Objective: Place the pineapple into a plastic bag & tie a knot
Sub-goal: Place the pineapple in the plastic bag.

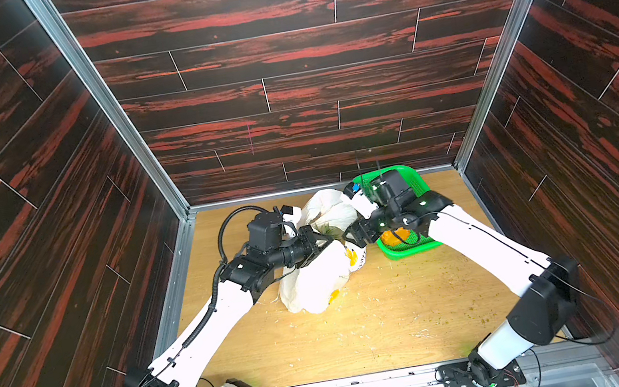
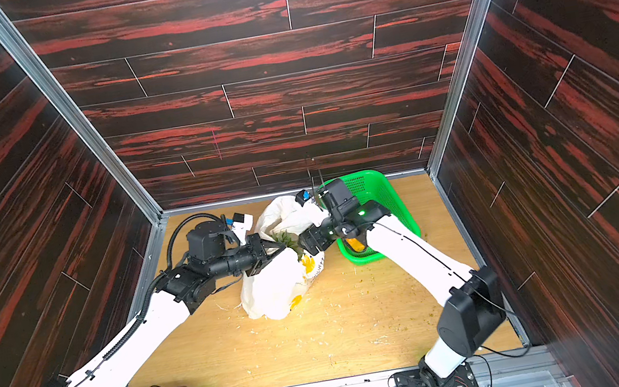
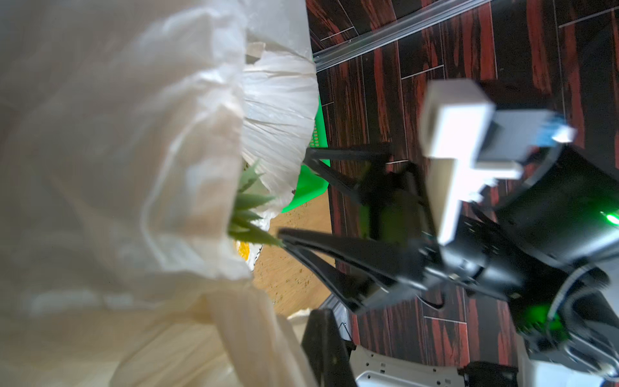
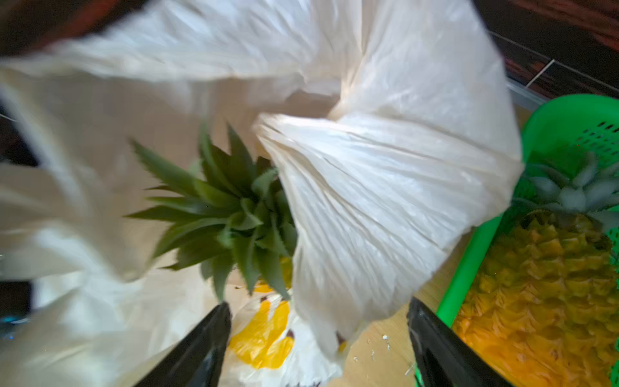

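I can see the bag's loose flap folding over the pineapple's top, so I should take the flap (image 4: 380, 219) with my right gripper and pull it toward the green basket before tying.
The white plastic bag (image 1: 313, 282) with yellow banana prints stands in the middle of the table in both top views, its mouth gaping. The pineapple (image 4: 227, 214) sits inside it, its green crown poking out (image 1: 326, 227). My left gripper (image 1: 325, 239) is shut on a strap of the bag's rim (image 3: 254, 335), next to one dark finger (image 3: 321, 348). My right gripper (image 4: 318, 351) faces it, open; a loose flap of the bag (image 4: 385, 201) hangs between its spread fingers, untouched. The knot is out of view.
A green mesh basket (image 1: 409, 252) stands at the back right under my right arm, with another pineapple (image 4: 542, 284) in it. Leaf and plastic crumbs litter the wooden table (image 1: 363, 329). Dark panelled walls close in on three sides.
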`<action>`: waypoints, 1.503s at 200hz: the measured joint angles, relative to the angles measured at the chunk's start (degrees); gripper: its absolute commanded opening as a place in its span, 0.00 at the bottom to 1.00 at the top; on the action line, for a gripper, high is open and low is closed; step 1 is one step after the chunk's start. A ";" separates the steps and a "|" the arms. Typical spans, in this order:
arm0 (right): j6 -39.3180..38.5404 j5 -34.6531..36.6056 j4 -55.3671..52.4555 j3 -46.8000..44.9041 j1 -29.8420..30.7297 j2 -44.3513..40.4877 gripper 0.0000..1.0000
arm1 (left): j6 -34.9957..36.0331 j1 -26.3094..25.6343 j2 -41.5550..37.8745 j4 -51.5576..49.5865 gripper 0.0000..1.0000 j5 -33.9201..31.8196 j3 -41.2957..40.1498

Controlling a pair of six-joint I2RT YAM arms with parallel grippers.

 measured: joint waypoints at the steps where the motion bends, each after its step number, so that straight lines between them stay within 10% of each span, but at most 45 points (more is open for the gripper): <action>1: 0.00 0.11 0.09 -0.02 0.00 0.09 0.80 | 0.04 0.00 -0.07 -0.02 0.00 0.00 0.00; 60: 4.37 5.70 8.33 -0.55 0.07 1.88 0.00 | 3.19 0.00 -3.28 -4.26 0.00 -3.04 0.00; 155: 11.93 4.44 12.59 -15.50 0.11 -18.58 0.00 | 7.98 2.27 -10.64 -13.57 0.00 -26.29 0.44; 180: 13.09 4.76 9.40 -17.33 0.11 -21.11 0.40 | 10.43 2.51 -10.47 -11.08 0.00 -22.80 -0.20; 204: 10.67 6.62 0.04 -9.79 0.11 -16.74 0.54 | 12.92 2.51 -8.94 -9.46 0.00 -16.41 -0.31; 248: 0.44 8.02 -10.25 8.52 0.11 -15.26 0.62 | 15.67 2.51 -6.58 -8.07 0.00 -5.99 -0.48; 300: -16.02 -2.43 -7.93 -1.33 2.19 -19.63 0.62 | 16.85 2.51 -6.60 -4.87 0.00 0.31 -0.94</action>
